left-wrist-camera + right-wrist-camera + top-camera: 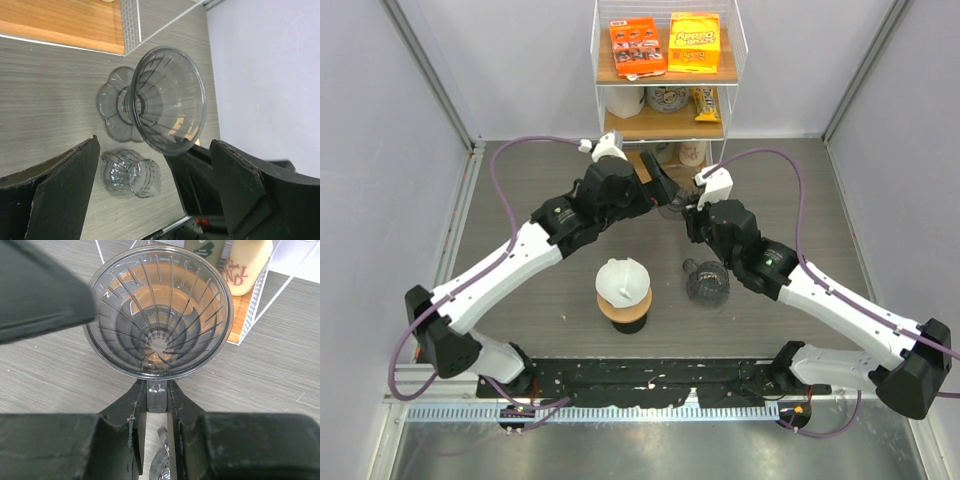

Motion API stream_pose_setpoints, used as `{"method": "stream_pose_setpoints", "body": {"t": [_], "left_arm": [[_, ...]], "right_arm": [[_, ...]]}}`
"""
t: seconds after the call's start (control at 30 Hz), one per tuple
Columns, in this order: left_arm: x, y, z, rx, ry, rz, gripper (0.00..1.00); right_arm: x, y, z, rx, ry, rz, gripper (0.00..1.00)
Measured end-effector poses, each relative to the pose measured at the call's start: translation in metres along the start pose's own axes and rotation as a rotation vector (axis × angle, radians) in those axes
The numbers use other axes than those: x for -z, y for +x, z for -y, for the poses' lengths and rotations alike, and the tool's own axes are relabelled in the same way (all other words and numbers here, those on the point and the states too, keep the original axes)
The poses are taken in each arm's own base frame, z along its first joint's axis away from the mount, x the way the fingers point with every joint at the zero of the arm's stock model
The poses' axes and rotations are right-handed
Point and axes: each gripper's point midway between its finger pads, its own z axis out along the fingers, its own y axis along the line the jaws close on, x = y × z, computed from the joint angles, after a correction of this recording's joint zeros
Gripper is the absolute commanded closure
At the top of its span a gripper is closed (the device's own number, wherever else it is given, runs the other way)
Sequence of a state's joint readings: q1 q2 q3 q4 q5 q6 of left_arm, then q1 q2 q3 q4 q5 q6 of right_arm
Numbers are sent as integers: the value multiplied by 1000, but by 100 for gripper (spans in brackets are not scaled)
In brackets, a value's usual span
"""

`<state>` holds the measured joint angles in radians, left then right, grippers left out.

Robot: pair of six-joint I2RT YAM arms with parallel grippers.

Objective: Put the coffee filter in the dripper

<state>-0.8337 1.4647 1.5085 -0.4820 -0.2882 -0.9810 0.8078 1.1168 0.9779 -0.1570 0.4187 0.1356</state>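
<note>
My right gripper is going to set the dripper down on the opening of the clear glass jug (715, 265).
The dripper (673, 208) is a clear ribbed cone held above the table in front of the shelf. My right gripper (157, 400) is shut on the dripper's handle (156, 396), below its wide mouth (157, 310). My left gripper (152, 185) is open, its fingers (65, 192) spread wide just beside the dripper (167, 100) and touching nothing. In the top view the left gripper (658, 190) and right gripper (693, 210) stand on either side of the dripper. The white coffee filter (623, 280) sits on a tan stand (624, 310) near the table's middle.
A clear glass jug (707, 283) lies right of the filter, and shows under the left gripper (131, 175). A white wire shelf (665, 75) with snack boxes stands at the back. A cream mug (247, 265) stands on its lowest board. Grey walls close both sides.
</note>
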Motion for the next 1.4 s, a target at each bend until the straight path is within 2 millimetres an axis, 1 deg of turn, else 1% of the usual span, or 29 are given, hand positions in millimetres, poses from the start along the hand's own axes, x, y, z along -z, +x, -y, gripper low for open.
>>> {"method": "stream_pose_setpoints", "body": {"t": [0.13, 0.23, 0.27, 0.33, 0.43, 0.5, 0.57, 0.63, 0.7, 0.77, 0.87, 0.93, 1.0, 1.1, 1.37, 1.4], "left_arm": [[24, -4, 6, -59, 94, 10, 0], [42, -13, 6, -110, 149, 32, 0], [48, -17, 4, -126, 160, 42, 0], [58, -27, -8, -155, 157, 72, 0], [66, -38, -40, -190, 103, 115, 0], [69, -42, -69, -207, 40, 136, 1], [71, -41, -96, -219, -26, 149, 0], [72, -36, -128, -236, -103, 157, 0], [73, -26, -161, -255, -189, 154, 1], [75, -17, -186, -267, -253, 144, 0], [79, -6, -218, -268, -331, 133, 0], [84, -7, -232, -258, -368, 144, 0], [89, -12, -237, -247, -386, 167, 1], [94, -20, -237, -237, -388, 200, 0], [96, -22, -239, -233, -395, 214, 0], [96, -22, -240, -233, -398, 214, 0]], "right_arm": [[8, 2, 9, -8, 33, -8, 95], [21, 8, 17, -29, 50, -15, 95], [28, 12, 21, -38, 55, -20, 95], [40, 20, 28, -46, 59, -31, 95], [59, 33, 38, -52, 58, -45, 95], [73, 45, 43, -52, 50, -62, 95], [82, 53, 44, -59, 28, -70, 94], [92, 63, 45, -66, 2, -81, 94], [99, 74, 44, -65, -26, -97, 94], [103, 83, 42, -58, -55, -107, 94], [106, 96, 39, -42, -86, -139, 94], [106, 107, 37, -29, -102, -172, 94], [107, 116, 37, -23, -103, -193, 94], [108, 125, 39, -24, -96, -212, 94], [110, 132, 45, -65, -47, -238, 93], [110, 133, 46, -68, -44, -241, 92]]}}
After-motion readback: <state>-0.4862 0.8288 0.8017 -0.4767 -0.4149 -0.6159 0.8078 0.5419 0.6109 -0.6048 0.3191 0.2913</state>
